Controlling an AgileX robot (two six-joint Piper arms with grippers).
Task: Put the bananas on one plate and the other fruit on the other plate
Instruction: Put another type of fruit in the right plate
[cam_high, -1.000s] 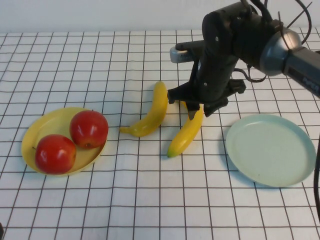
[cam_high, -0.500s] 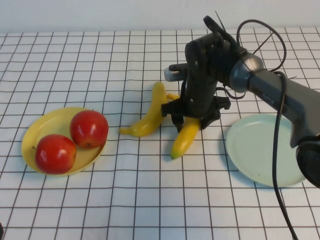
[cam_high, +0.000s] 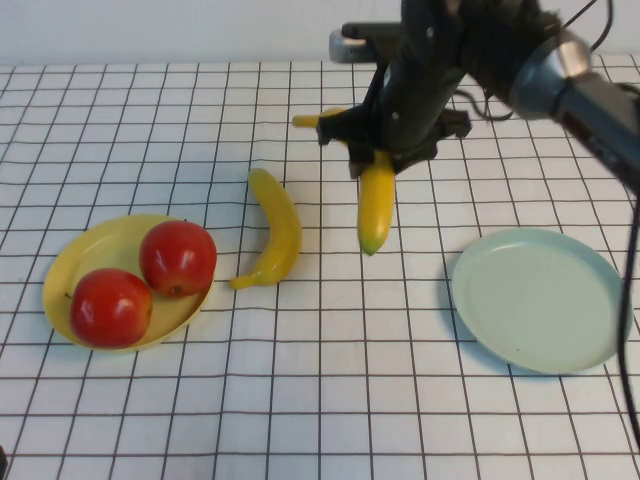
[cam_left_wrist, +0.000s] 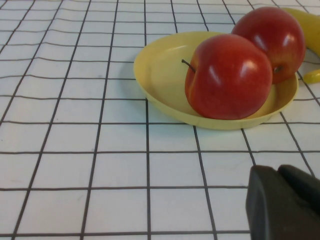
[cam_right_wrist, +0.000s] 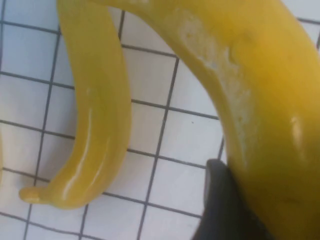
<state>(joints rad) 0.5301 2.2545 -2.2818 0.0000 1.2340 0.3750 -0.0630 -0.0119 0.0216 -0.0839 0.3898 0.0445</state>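
Observation:
Next, my right gripper lets go of the yellow banana on the pale blue-green plate (cam_high: 575, 292). It will do so toward the plate's rim farthest from the apples.
My right gripper (cam_high: 378, 152) is shut on a yellow banana (cam_high: 375, 205) and holds it up above the table's middle; the banana hangs down, tip low. In the right wrist view this banana (cam_right_wrist: 260, 115) fills the frame against one finger (cam_right_wrist: 225, 210). The second banana (cam_high: 274, 228) lies on the table left of it and also shows in the right wrist view (cam_right_wrist: 95, 110). Two red apples (cam_high: 178, 257) (cam_high: 110, 307) sit on the yellow plate (cam_high: 70, 263) at the left. The pale blue-green plate (cam_high: 540, 298) lies bare at the right. My left gripper (cam_left_wrist: 282, 202) hovers near the yellow plate (cam_left_wrist: 160, 75).
A white cloth with a black grid covers the table. The right arm reaches in from the upper right, with cables above it. A pale wall runs along the table's far edge.
My right gripper has lifted one banana off the table and moved it up and away. The other banana was knocked and now lies turned, nearer the yellow plate.

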